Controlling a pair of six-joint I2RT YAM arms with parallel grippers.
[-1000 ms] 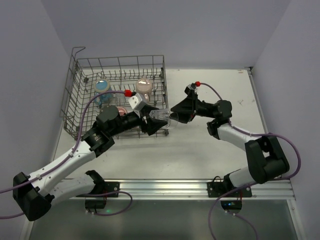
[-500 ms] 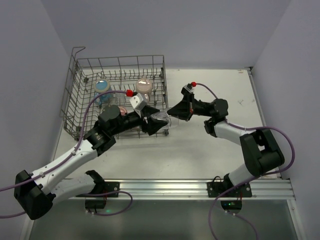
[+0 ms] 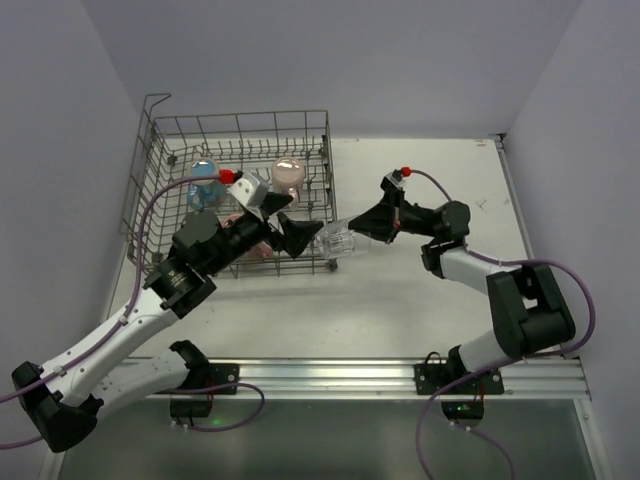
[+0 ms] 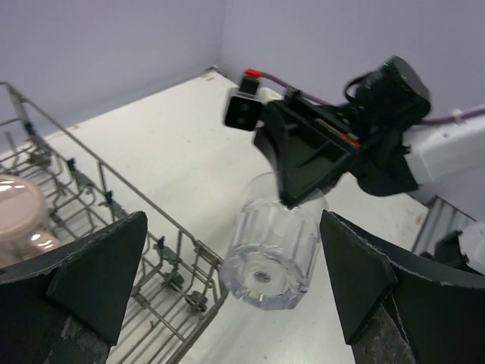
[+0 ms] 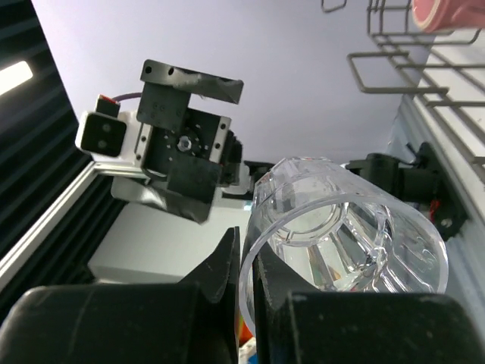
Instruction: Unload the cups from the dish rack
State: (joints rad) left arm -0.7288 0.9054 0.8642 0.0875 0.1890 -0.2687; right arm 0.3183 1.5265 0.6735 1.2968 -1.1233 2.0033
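My right gripper needs to leave the clear glass tumbler, now hanging just off the dish rack's end, standing on the white table [image 3: 469, 261] by the wall facing the dish rack.
A clear glass tumbler [image 3: 336, 241] hangs on its side just off the right end of the dish rack [image 3: 150, 190]. My right gripper [image 3: 353, 229] is shut on its rim, one finger inside and one outside. The right wrist view shows that pinch [image 5: 248, 254] on the tumbler [image 5: 345, 227]. My left gripper [image 3: 303, 237] stands open, its fingers on either side of the tumbler [image 4: 273, 254] without touching it. A pale pink cup [image 3: 288, 172], a blue cup [image 3: 205, 171] and a reddish cup [image 3: 243, 222] sit upside down in the rack.
The rack's wire wall [image 4: 163, 235] runs close under my left fingers [image 4: 98, 273]. The pink cup [image 4: 19, 216] sits just inside it. White table [image 3: 430, 300] stretches to the right of the rack, with walls on both sides and the arm bases along the near rail.
My right gripper shut on the tumbler's rim. My left gripper, which held the tumbler, opened wide and drew back a little toward the rack. The tumbler now hangs from the right gripper alone.
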